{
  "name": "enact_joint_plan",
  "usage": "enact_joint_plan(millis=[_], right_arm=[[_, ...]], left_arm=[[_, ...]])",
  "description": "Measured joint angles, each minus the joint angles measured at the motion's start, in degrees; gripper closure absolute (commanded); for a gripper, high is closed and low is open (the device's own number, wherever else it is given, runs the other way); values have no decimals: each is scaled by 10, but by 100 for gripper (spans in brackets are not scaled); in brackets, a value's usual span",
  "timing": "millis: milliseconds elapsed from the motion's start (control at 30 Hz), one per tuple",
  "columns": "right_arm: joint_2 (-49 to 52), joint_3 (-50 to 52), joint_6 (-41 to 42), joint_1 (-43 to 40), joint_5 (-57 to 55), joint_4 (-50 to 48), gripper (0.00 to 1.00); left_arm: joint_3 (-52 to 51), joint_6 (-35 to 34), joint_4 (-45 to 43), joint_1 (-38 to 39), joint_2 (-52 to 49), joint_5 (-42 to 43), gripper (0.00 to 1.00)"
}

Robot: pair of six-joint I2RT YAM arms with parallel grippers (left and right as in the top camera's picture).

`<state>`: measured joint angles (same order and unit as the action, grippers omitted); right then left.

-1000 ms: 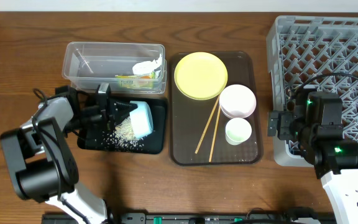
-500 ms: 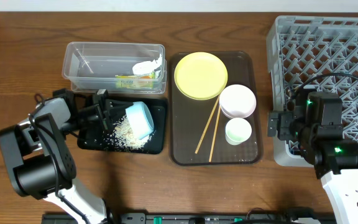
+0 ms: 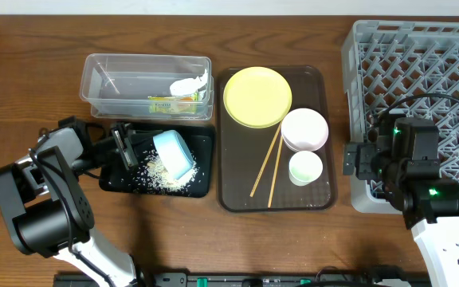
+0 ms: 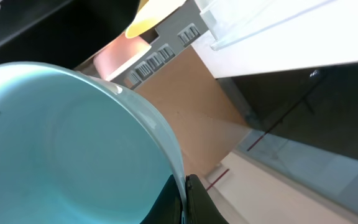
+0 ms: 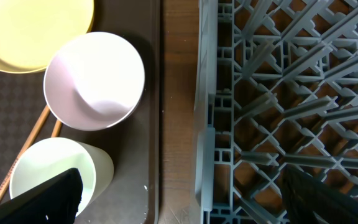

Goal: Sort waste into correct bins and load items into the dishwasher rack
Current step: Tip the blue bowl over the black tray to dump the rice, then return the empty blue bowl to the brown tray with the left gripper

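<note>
The light blue bowl, now tipped over the black tray, will go down from my left gripper on the brown serving tray (image 3: 244, 146) beside the chopsticks and yellow plate.
My left gripper (image 3: 146, 145) is shut on the rim of the light blue bowl (image 3: 174, 154) and holds it tipped on its side over the black tray (image 3: 206, 188). Loose white rice (image 3: 162, 176) lies in that tray. In the left wrist view the fingers (image 4: 186, 198) pinch the bowl's rim (image 4: 73, 143), and the bowl looks empty inside. The clear tub (image 3: 102, 65) holds the snack wrapper (image 3: 174, 103) and a white scrap (image 3: 190, 83). My right gripper (image 3: 349, 159) is open and empty between the brown tray and the grey rack (image 3: 421, 64), also shown in its wrist view (image 5: 191, 199).
The brown serving tray (image 3: 319, 199) holds the yellow plate (image 3: 257, 96), pink bowl (image 3: 304, 129), white cup (image 3: 305, 167) and chopsticks (image 3: 268, 166). In the right wrist view the pink bowl (image 5: 95, 81), cup (image 5: 55, 171) and rack (image 5: 278, 93) show.
My left arm has drawn back to the left, taking the blue bowl slightly left and turning it more upright over the black tray. The right arm has not moved.
</note>
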<state>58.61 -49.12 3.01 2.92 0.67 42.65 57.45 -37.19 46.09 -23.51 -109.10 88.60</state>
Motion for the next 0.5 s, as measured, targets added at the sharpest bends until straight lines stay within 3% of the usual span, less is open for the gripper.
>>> enact_joint_plan(millis=[233, 500], right_arm=[[0, 0, 0, 0, 0, 1, 1], [0, 0, 0, 0, 0, 2, 1]], left_arm=[[0, -15, -42, 0, 0, 0, 94], [0, 119, -54, 5, 35, -12, 94]])
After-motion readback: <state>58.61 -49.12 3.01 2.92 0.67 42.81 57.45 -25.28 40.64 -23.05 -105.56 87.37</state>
